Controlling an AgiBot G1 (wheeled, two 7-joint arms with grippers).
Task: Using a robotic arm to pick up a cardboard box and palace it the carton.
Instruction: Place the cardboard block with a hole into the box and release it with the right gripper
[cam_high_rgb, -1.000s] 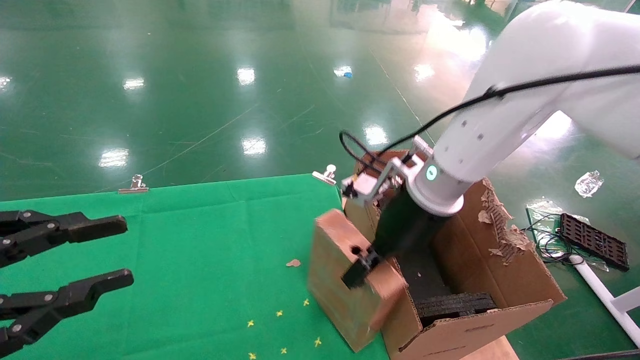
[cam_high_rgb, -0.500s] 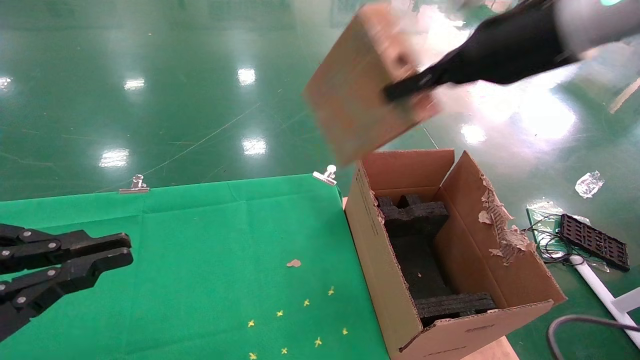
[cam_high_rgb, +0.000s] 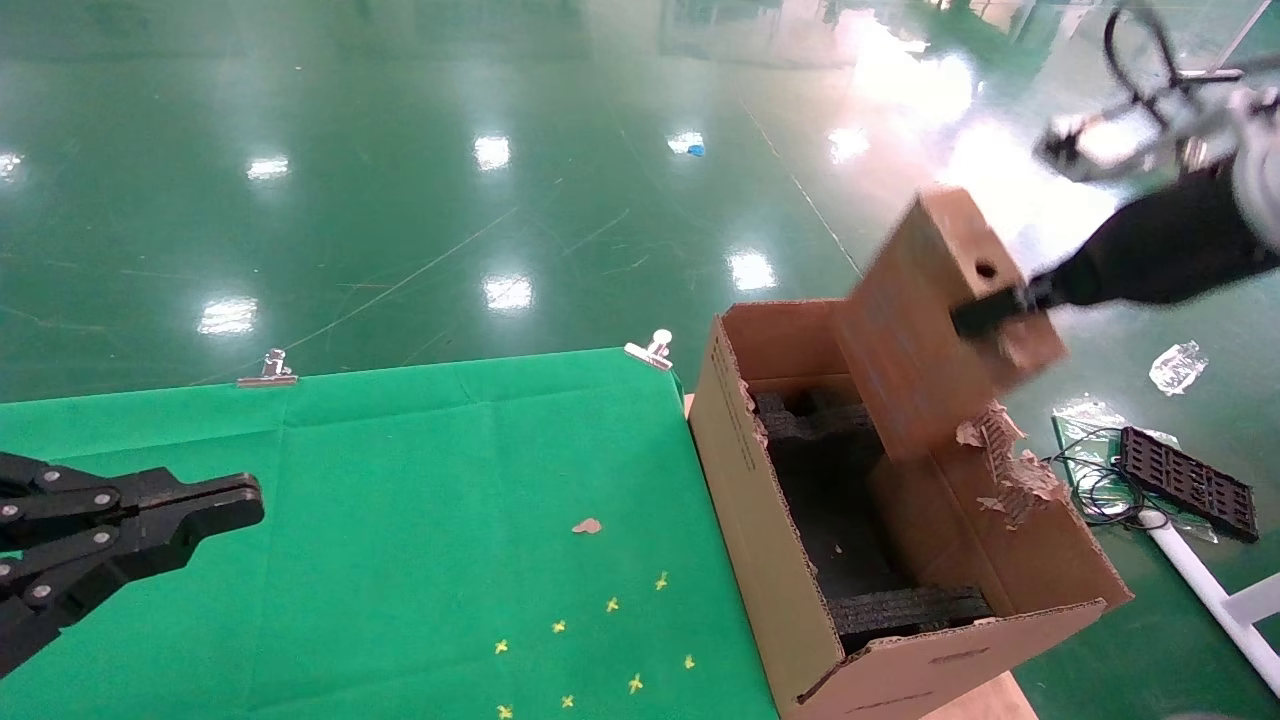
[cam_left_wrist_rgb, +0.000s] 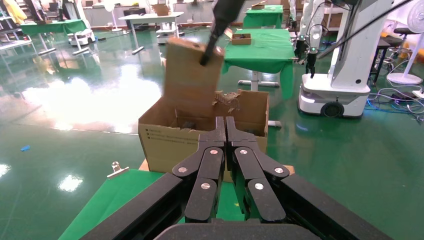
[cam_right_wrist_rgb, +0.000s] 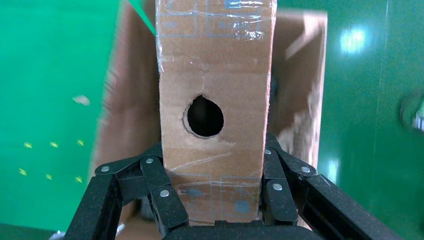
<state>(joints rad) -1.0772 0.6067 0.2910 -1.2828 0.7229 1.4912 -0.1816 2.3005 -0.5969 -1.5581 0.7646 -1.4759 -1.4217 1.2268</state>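
The robot's right gripper will set the cardboard box down inside the carton (cam_high_rgb: 925, 514), against the carton's torn side between the black foam blocks. The cardboard box is now tilted in the air above the carton.
My right gripper (cam_high_rgb: 985, 315) is shut on the small flat cardboard box (cam_high_rgb: 925, 320) and holds it tilted in the air above the far right part of the open carton (cam_high_rgb: 760, 520). The right wrist view shows the box's narrow side with its round hole (cam_right_wrist_rgb: 203, 116) between my fingers (cam_right_wrist_rgb: 152, 187), the carton (cam_right_wrist_rgb: 125, 125) below. In the left wrist view the box (cam_left_wrist_rgb: 192, 77) hangs over the carton (cam_left_wrist_rgb: 165, 145). Black foam blocks (cam_high_rgb: 905, 605) lie inside the carton. My left gripper (cam_high_rgb: 245, 500) is shut and empty over the green cloth at the left; it also shows in the left wrist view (cam_left_wrist_rgb: 225, 122).
The green cloth (cam_high_rgb: 400, 520) covers the table, held by metal clips (cam_high_rgb: 268, 370). The carton's right flap (cam_high_rgb: 1000, 460) is torn ragged. On the floor to the right lie a black grid part (cam_high_rgb: 1188, 482), cables and plastic wrap. Other robots and tables stand far off.
My right gripper lifted the small box from beside the carton's near left wall, swung it high, then brought it right and down over the carton's far right. My left gripper closed.
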